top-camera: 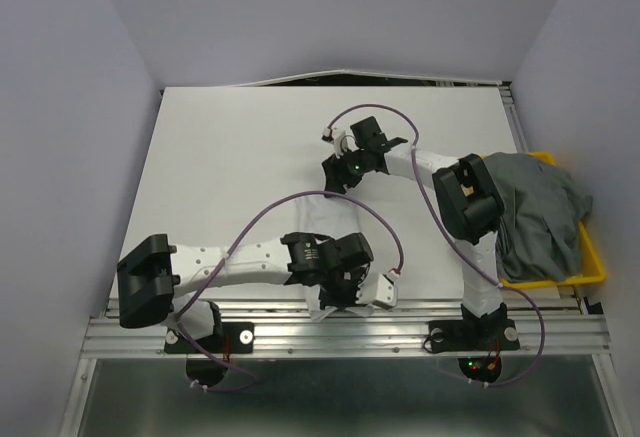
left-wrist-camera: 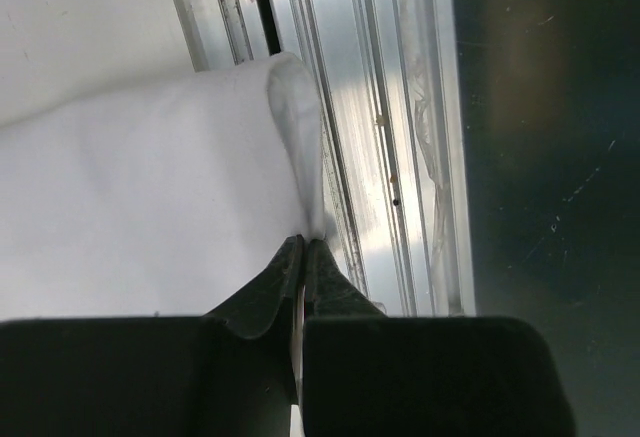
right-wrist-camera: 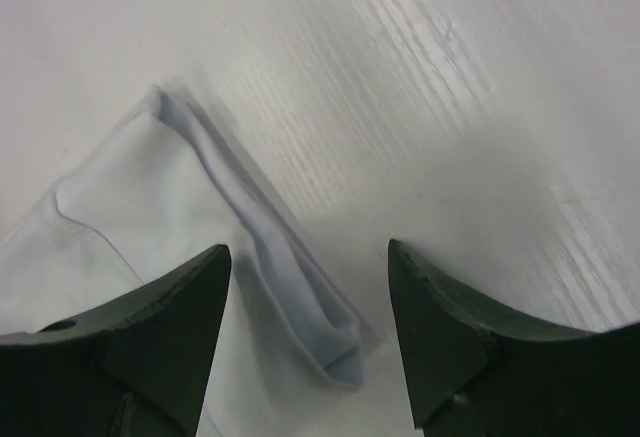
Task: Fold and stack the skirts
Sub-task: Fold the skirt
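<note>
The robot's left gripper should release the hem on the white skirt's far edge [top-camera: 330,205], close to the right gripper.
The white skirt [top-camera: 322,219] lies on the table between my two grippers; it is hard to tell from the white top. My left gripper [top-camera: 335,302] is at the table's near edge, shut on the skirt's hem [left-wrist-camera: 305,242], with the cloth [left-wrist-camera: 150,207] spreading away from it to the back. My right gripper [top-camera: 335,179] is open just above the skirt's far corner, where a folded ridge of white cloth [right-wrist-camera: 300,287] lies between its fingertips [right-wrist-camera: 310,257]. The grey skirts [top-camera: 540,217] lie heaped at the right.
The grey heap sits in a yellow tray [top-camera: 592,257] at the table's right edge. An aluminium rail [left-wrist-camera: 400,157] runs along the near edge, right beside my left gripper. A purple cable [top-camera: 290,197] arches over the skirt.
</note>
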Robot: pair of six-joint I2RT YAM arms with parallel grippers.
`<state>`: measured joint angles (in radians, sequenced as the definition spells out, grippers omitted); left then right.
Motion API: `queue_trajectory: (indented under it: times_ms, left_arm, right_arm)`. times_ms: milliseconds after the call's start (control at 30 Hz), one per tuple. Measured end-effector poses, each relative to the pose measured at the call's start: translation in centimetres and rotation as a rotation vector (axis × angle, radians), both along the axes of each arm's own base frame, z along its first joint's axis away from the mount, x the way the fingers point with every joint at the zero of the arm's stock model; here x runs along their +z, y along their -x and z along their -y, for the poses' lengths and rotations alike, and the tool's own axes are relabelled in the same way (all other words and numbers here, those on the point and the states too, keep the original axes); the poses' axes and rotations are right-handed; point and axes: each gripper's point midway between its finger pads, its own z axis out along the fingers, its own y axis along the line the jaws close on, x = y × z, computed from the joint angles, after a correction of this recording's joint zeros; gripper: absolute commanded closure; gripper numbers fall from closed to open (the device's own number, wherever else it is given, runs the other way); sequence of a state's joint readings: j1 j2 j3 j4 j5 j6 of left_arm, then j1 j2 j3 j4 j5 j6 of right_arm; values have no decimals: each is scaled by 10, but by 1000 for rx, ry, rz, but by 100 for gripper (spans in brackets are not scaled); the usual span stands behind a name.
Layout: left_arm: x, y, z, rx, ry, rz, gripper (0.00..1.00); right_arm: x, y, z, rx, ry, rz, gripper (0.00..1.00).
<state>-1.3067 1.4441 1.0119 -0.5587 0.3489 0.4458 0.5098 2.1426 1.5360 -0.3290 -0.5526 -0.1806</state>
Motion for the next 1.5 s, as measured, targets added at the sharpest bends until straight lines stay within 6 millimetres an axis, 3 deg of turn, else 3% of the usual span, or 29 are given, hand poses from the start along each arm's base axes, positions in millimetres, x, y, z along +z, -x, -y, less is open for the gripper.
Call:
queue_trajectory:
  times_ms: [233,433,633,800,900,1167,1500]
  left_arm:
    - [27,-10,10,-6,44,-6,100]
    - [34,-19,6,-12,44,-14,100]
    - [47,-36,2,9,50,0,100]
    - [67,-77,8,68,96,59,100]
    - [67,-99,7,89,93,95,100]
    - [42,-154,-6,120,19,169,100]
    - [35,-227,-9,162,26,269,100]
  right_arm:
    - [-2,3,-5,75,-39,13,44]
    - [-5,8,-5,118,-55,33,50]
    - [-10,43,7,176,-62,4,53]
    - [-11,60,12,218,-74,-10,59]
    - [-12,65,13,235,-81,-14,62]
    - [-13,76,15,268,-99,-31,65]
    - [-13,81,15,287,-107,-43,65]
